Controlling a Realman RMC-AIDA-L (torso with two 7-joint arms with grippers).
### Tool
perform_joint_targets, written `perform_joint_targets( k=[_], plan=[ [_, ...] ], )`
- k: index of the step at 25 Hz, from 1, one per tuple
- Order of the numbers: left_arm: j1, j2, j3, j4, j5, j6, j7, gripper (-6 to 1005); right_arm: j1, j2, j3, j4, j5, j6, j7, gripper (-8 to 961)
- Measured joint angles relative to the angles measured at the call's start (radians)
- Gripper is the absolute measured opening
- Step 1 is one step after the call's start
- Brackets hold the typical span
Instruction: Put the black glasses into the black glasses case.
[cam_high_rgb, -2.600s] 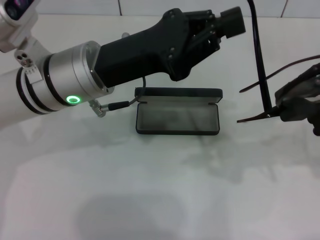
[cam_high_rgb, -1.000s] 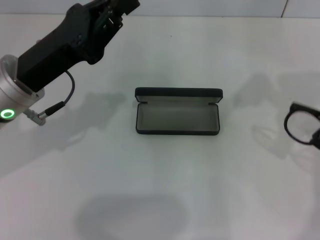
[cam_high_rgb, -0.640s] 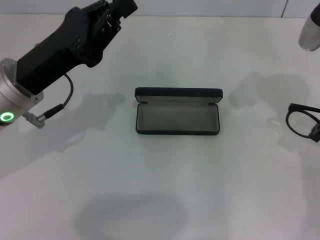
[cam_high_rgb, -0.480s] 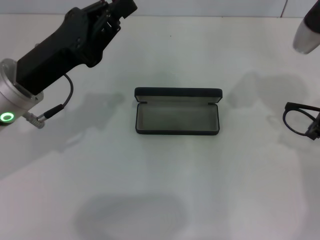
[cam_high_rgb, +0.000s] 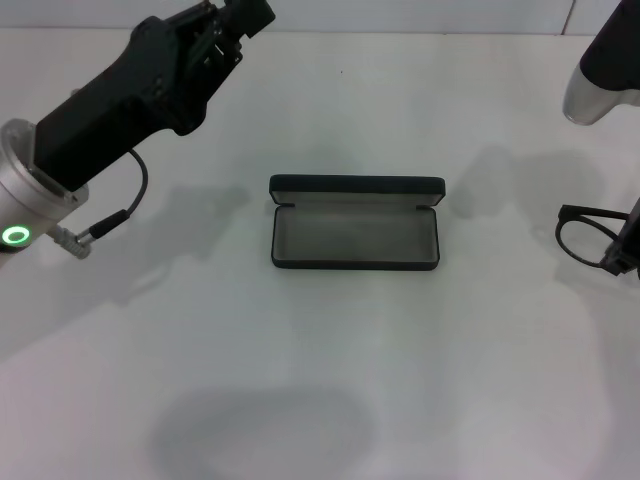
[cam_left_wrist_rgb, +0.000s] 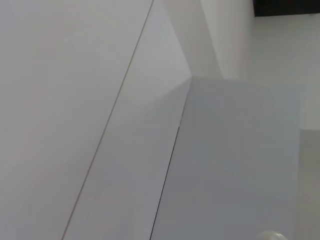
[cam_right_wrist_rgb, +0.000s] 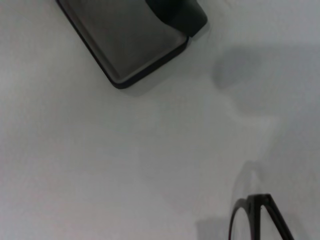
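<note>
The black glasses' temple stands open, so next my right gripper regrips the glasses (cam_high_rgb: 590, 237) and lifts them to my left gripper before they enter the case.
The black glasses case (cam_high_rgb: 355, 238) lies open in the middle of the white table, grey lining up and lid standing at the back; the right wrist view shows it too (cam_right_wrist_rgb: 131, 46). The black glasses (cam_high_rgb: 590, 212) hang at the right edge, to the right of the case, and show in the right wrist view (cam_right_wrist_rgb: 256, 201). My right gripper (cam_high_rgb: 625, 248) is mostly out of view at that edge and is shut on the glasses' side. My left gripper (cam_high_rgb: 240, 18) is shut and empty, raised at the far left, well away from the case.
The left arm's silver wrist with a green light (cam_high_rgb: 15, 236) and a cable (cam_high_rgb: 110, 220) hangs over the table's left side. The right arm's silver link (cam_high_rgb: 595, 90) is at the top right. The left wrist view shows only pale wall panels.
The left arm swung from above the case to the far left and stayed there. The glasses, held at the right edge, were lowered towards the table.
</note>
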Motion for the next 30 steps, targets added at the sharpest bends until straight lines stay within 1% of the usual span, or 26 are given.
perform_joint_targets(
  k=[6,11,16,22,27,30],
  plan=[
    [-0.003,-0.001,0.0,-0.016,0.0,0.0,0.003,48,0.001,0.001,-0.002,0.009,-0.004,-0.004,0.0,128],
    [-0.004,-0.002,0.0,-0.019,0.0,0.0,0.012,48,0.001,0.0,-0.003,0.012,-0.005,-0.006,0.006,193],
    [-0.001,-0.002,0.0,-0.019,0.0,0.004,0.012,49,-0.004,0.001,-0.004,-0.015,-0.008,-0.031,0.025,305],
    [0.002,-0.001,0.0,-0.022,0.0,0.006,0.012,49,-0.023,0.001,-0.004,-0.054,-0.008,-0.078,0.056,358],
    [0.002,0.001,0.0,-0.022,0.003,0.006,0.015,49,-0.068,0.001,-0.013,-0.133,-0.011,-0.1,0.07,340],
    [0.001,0.001,0.0,-0.022,0.003,0.004,0.016,48,-0.085,0.0,-0.016,-0.157,-0.015,-0.095,0.071,336]
  ],
)
